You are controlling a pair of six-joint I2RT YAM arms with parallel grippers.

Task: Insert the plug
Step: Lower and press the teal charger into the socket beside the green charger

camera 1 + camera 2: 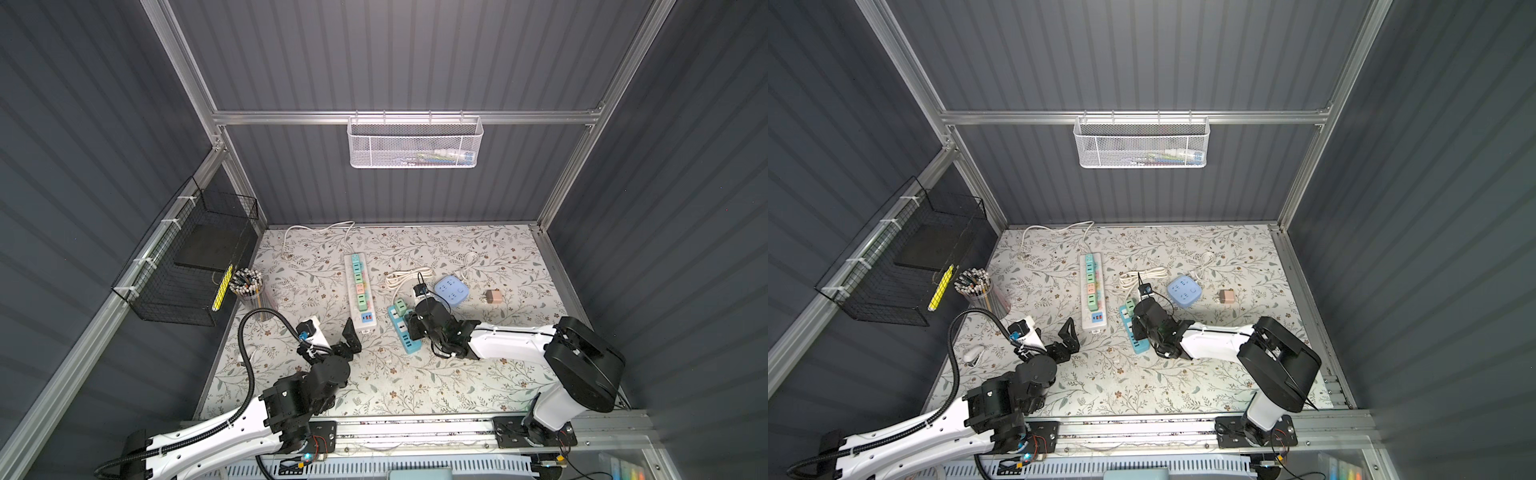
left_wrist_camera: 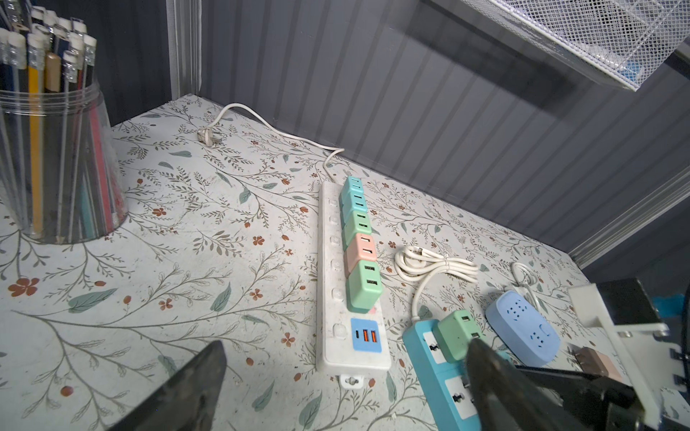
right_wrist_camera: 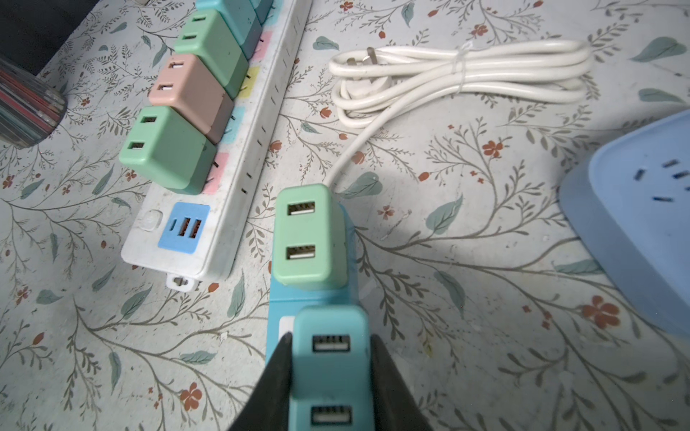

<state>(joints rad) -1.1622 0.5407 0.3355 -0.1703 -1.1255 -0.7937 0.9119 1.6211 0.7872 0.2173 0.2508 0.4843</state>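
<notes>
The teal plug will be released from my right gripper between the long white power strip and the coiled white cable [image 1: 390, 293] [image 3: 305, 168].
My right gripper [image 3: 331, 337] is shut on a teal plug [image 3: 330, 377] with two USB ports, one finger on each side. The plug stands over the blue power strip [image 3: 274, 298], right in front of a green plug [image 3: 308, 239] that sits in the strip's end socket. Whether the teal plug's pins are in a socket is hidden. In both top views the right gripper [image 1: 411, 324] [image 1: 1138, 322] is above the blue power strip [image 1: 409, 347] [image 1: 1139, 345]. My left gripper [image 1: 351, 334] [image 2: 345, 345] is open and empty at the near end of the long white power strip [image 1: 360, 291].
The white strip carries several coloured plugs. A coiled white cable [image 1: 405, 276], a light blue socket cube [image 1: 451, 289] and a pink plug [image 1: 493, 296] lie behind the right gripper. A pencil cup [image 1: 249, 286] and a black wire basket [image 1: 187, 266] are at the left.
</notes>
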